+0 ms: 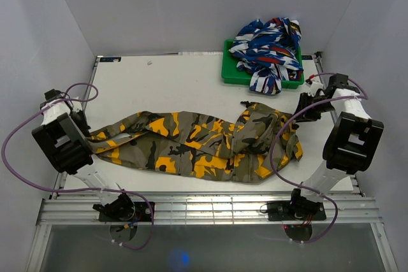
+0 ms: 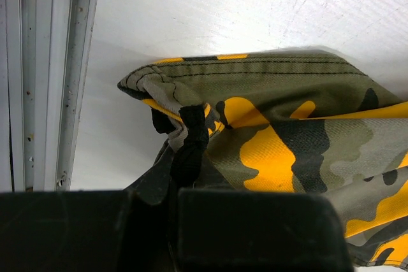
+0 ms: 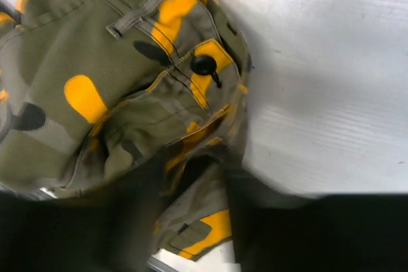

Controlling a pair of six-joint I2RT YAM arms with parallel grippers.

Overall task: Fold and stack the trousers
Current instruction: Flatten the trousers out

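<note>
My left gripper will let go of the trousers' hem on the white table, close beside the piece of metal (image 1: pixel 81 138) (image 2: pixel 99 148) along the table's side edge.
The camouflage trousers (image 1: pixel 197 144) lie stretched across the table, leg ends at the left and waist at the right. My left gripper (image 1: pixel 89 130) is at the leg end. In the left wrist view my left gripper (image 2: pixel 153 221) is shut on the hem of the trousers (image 2: pixel 287 132), with a black drawstring (image 2: pixel 191 138) running into the narrow gap. My right gripper (image 1: pixel 305 111) is at the waist end. In the right wrist view my right gripper (image 3: pixel 197 234) has its blurred fingers still part open and closing over folded waist cloth of the trousers (image 3: pixel 95 62), below a black button (image 3: pixel 204 65).
A green bin (image 1: pixel 227 71) at the back right holds a bundle of blue, white and red cloth (image 1: pixel 268 46). White walls close in the table on the left, back and right. An aluminium rail (image 1: pixel 204 208) runs along the near edge.
</note>
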